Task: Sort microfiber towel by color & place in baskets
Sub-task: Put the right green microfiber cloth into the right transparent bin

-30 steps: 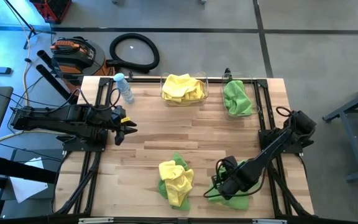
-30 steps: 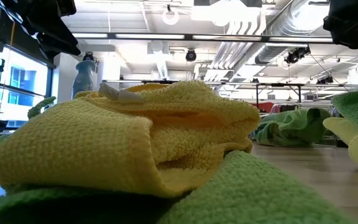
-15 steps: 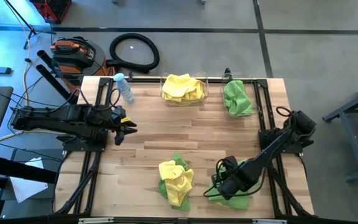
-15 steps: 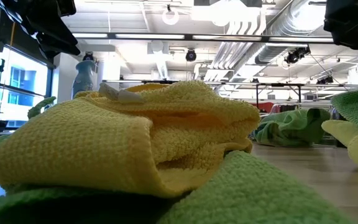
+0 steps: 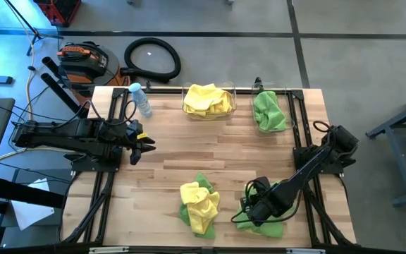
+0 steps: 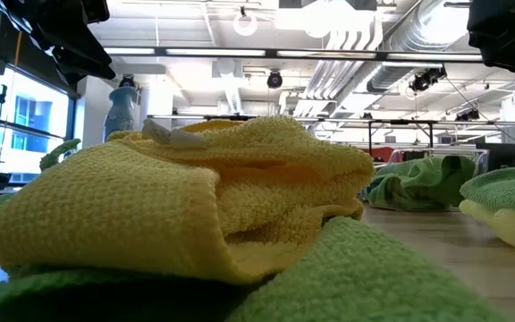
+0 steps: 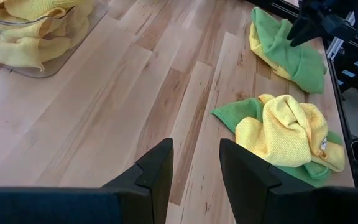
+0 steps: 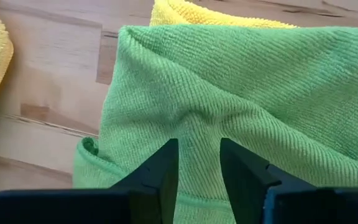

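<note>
The green towel lies flat between the right gripper's fingers with its raised fold just ahead, so the robot should back up slightly, then pinch that crease (image 8: 196, 118) before lifting.
My right gripper (image 5: 252, 212) (image 8: 199, 146) is open and points down at a green towel (image 8: 241, 81) near the table's near right corner. That towel lies on a yellow one (image 8: 216, 15). A mixed pile of yellow and green towels (image 5: 199, 206) (image 6: 195, 197) rests on the table to its left. At the far edge the wider basket (image 5: 208, 101) holds yellow towels and the narrower basket (image 5: 268, 111) holds green ones. My left gripper (image 5: 145, 147) (image 7: 196, 155) hangs open above the table's left side and holds nothing. My right gripper comes at the green towel from above, slanting toward the near edge. Its open fingertips (image 8: 166, 155) hover above the top layer, and the cloth (image 8: 197, 121) is flat beneath them, with a raised fold just ahead. The towel lies bunched on the yellow towel and the table.
A clear water bottle with a blue cap (image 5: 141, 99) stands at the far left of the table. Bare wood (image 5: 189, 152) stretches between the baskets and the towel piles. Black frame rails (image 5: 108, 183) run along both sides.
In the low view the top of the green towel under my right gripper has sunk lower and lies flatter than half a second ago, and the gripper has come down slightly.
</note>
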Controlling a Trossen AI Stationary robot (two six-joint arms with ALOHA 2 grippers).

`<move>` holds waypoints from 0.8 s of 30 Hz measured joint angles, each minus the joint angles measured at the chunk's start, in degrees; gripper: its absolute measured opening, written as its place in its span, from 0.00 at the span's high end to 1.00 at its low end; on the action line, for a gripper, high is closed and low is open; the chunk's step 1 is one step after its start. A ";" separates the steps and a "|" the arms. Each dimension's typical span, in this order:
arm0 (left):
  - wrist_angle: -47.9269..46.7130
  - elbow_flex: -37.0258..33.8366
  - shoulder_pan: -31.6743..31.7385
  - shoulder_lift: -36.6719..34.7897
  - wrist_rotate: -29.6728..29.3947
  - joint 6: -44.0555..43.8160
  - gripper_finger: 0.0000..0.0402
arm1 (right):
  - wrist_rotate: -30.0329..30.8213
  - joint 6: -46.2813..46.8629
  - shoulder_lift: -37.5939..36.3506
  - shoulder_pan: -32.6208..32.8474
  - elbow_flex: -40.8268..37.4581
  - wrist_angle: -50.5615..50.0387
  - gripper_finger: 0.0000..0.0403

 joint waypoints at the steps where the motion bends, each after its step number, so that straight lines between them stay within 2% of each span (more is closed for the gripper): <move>1: 0.00 0.00 0.00 0.00 0.00 0.00 0.70 | 0.00 0.03 0.00 0.00 0.02 -0.02 0.71; 9: 0.00 0.00 0.00 -0.01 0.00 0.03 0.70 | -0.57 -0.11 0.00 0.00 0.02 1.12 0.73; 24: 0.00 0.00 0.00 -0.02 0.02 0.09 0.70 | -0.59 -0.18 0.00 0.00 0.02 1.39 0.94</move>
